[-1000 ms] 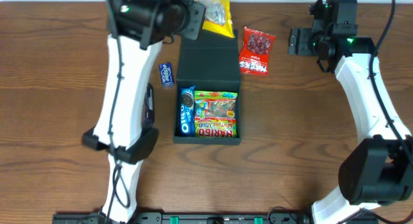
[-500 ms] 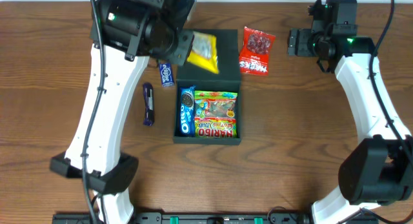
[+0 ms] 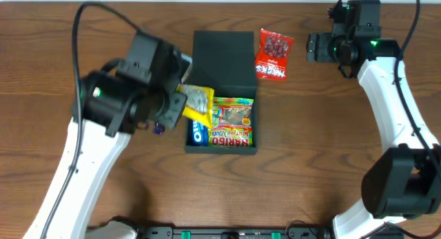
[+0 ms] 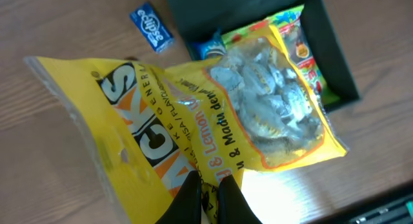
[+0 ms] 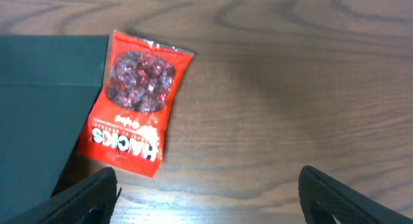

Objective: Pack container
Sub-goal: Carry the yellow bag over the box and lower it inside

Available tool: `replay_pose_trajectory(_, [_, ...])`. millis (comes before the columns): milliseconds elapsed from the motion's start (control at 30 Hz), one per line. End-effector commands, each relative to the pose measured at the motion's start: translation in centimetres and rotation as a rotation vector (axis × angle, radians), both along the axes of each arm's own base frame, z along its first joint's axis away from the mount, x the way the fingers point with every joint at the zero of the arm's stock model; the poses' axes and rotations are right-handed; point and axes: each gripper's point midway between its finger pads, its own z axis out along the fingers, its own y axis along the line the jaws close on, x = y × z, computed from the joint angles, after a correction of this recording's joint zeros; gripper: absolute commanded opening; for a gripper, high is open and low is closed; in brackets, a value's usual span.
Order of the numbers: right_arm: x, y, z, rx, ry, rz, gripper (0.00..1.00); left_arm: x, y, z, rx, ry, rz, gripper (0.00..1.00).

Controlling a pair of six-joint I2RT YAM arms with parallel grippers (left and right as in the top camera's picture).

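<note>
Next, my left gripper puts the yellow Hacks candy bag down on the outward part of the Haribo packet [image 3: 231,109] [image 4: 270,31].
The dark container [image 3: 222,72] sits mid-table with its flap lid open toward the back; it holds a Haribo packet [image 3: 231,122] and a blue Oreo pack [image 3: 198,131]. My left gripper [image 4: 208,197] is shut on a yellow Hacks candy bag [image 4: 193,114] and holds it over the container's left side [image 3: 195,101]. The container's corner shows in the left wrist view [image 4: 335,62]. My right gripper [image 5: 206,198] is open and empty above the table at the back right, next to a red Hacks packet [image 5: 135,98], which lies right of the lid [image 3: 273,54].
A small blue Eclipse gum pack [image 4: 151,34] lies on the wood left of the container. A dark purple bar [image 3: 158,128] is mostly hidden under my left arm. The lid also shows at the left in the right wrist view [image 5: 45,108].
My left arm has swung from the back of the table forward and down, carrying the yellow bag from over the lid to over the container's left side. The right arm has not moved.
</note>
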Motion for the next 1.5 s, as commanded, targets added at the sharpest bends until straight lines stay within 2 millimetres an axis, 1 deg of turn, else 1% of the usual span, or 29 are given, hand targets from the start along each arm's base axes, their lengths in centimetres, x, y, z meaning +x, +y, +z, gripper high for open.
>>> replay_pose_trajectory(0, [-0.3,0.2,0.5,0.036,0.0,0.004,0.89,-1.2,0.3,0.5,-0.036,-0.055,-0.014,0.06])
replay_pose_trajectory(100, [-0.5,0.8,0.4,0.066,0.009,0.027,0.88,-1.3,-0.4,-0.1,-0.079,-0.074,-0.031,0.06])
replay_pose_trajectory(200, [-0.5,1.2,0.4,0.082,0.012,0.034,0.88,-0.7,-1.8,-1.0,-0.139,-0.07,-0.063,0.06])
replay_pose_trajectory(300, [-0.6,1.3,0.3,0.085,0.016,0.03,0.88,0.3,-4.1,-2.0,-0.233,-0.073,-0.114,0.06])
replay_pose_trajectory(400, [-0.8,1.3,0.2,0.085,0.026,0.03,0.88,1.3,-5.7,-2.9,-0.298,-0.078,-0.152,0.06])
replay_pose_trajectory(533, [-1.0,1.3,0.0,0.085,0.038,0.029,0.88,2.8,-7.3,-4.7,-0.343,-0.069,-0.181,0.06])
replay_pose_trajectory(667, [-1.1,1.3,0.0,0.085,0.04,0.029,0.88,3.7,-9.5,-6.4,-0.405,-0.027,-0.258,0.05])
replay_pose_trajectory(767, [-1.1,1.3,0.0,0.085,0.04,0.029,0.88,4.8,-10.5,-7.8,-0.433,-0.002,-0.274,0.06])
replay_pose_trajectory(900, [-1.1,1.2,0.0,0.085,0.04,0.029,0.89,5.9,-11.2,-10.2,-0.438,0.045,-0.261,0.06])
replay_pose_trajectory(933, [-1.1,1.2,0.0,0.085,0.04,0.029,0.89,6.0,-11.3,-11.2,-0.441,0.081,-0.227,0.06])
replay_pose_trajectory(1033, [-1.1,1.2,0.0,0.085,0.039,0.029,0.89,6.4,-11.4,-12.8,-0.442,0.134,-0.184,0.06])
replay_pose_trajectory(1200, [-1.1,1.2,0.0,0.085,0.041,0.029,0.89,7.4,-11.8,-15.6,-0.453,0.196,-0.102,0.06])
replay_pose_trajectory(1267, [-1.2,1.2,-0.1,0.085,0.043,0.029,0.89,7.7,-11.6,-16.9,-0.436,0.225,-0.051,0.06])
replay_pose_trajectory(1367, [-1.2,1.3,-0.1,0.085,0.045,0.029,0.89,7.6,-11.4,-18.1,-0.42,0.257,-0.037,0.06])
replay_pose_trajectory(1467, [-1.2,1.2,-0.1,0.085,0.047,0.029,0.89,7.5,-10.7,-19.1,-0.375,0.275,-0.001,0.06])
